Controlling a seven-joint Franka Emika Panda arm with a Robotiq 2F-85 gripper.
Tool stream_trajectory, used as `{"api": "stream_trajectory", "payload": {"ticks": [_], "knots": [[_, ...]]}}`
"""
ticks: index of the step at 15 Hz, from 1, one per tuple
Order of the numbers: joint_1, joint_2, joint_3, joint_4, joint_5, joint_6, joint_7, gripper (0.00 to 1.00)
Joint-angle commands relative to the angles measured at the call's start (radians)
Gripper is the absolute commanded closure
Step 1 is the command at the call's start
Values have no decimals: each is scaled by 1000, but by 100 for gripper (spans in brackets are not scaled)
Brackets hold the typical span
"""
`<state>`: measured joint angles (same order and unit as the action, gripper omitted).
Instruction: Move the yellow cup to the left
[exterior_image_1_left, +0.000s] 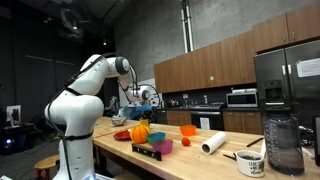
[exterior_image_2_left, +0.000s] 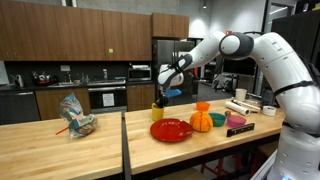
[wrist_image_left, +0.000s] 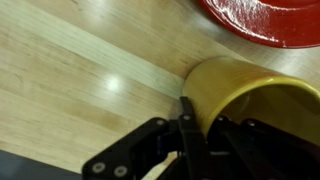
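Next, my gripper releases the yellow cup on the wooden table (exterior_image_1_left: 123, 130) just behind the red plate.
The yellow cup (wrist_image_left: 245, 90) is small and plain, and stands upright on the wooden table next to the red plate (wrist_image_left: 265, 20). In an exterior view the yellow cup (exterior_image_2_left: 157, 111) is just behind the red plate (exterior_image_2_left: 172, 130). My gripper (wrist_image_left: 200, 125) comes down from above and is shut on the cup's rim, with one finger outside the wall and the other inside. The gripper also shows in both exterior views (exterior_image_2_left: 160, 98) (exterior_image_1_left: 146, 101). The cup touches the table.
An orange ball-shaped thing (exterior_image_2_left: 202, 120), an orange bowl (exterior_image_2_left: 203, 106), a pink bowl and a teal bowl (exterior_image_2_left: 237, 122) sit right of the plate. A crumpled bag (exterior_image_2_left: 76, 115) lies at the left. A paper roll (exterior_image_1_left: 213, 144), a water bottle (exterior_image_1_left: 283, 148) and a mug (exterior_image_1_left: 250, 163) stand further along.
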<state>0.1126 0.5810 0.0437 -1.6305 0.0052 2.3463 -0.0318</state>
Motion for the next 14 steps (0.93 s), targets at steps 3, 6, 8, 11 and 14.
{"api": "stream_trajectory", "payload": {"ticks": [3,6,8,11,14], "knots": [[30,60,35,100,-26,-119,-17,97],[34,50,57,92,-17,-158,-49,97],[34,42,73,78,-9,-153,-68,97],[36,33,93,61,-4,-144,-90,97],[41,21,116,33,2,-133,-114,97]]}}
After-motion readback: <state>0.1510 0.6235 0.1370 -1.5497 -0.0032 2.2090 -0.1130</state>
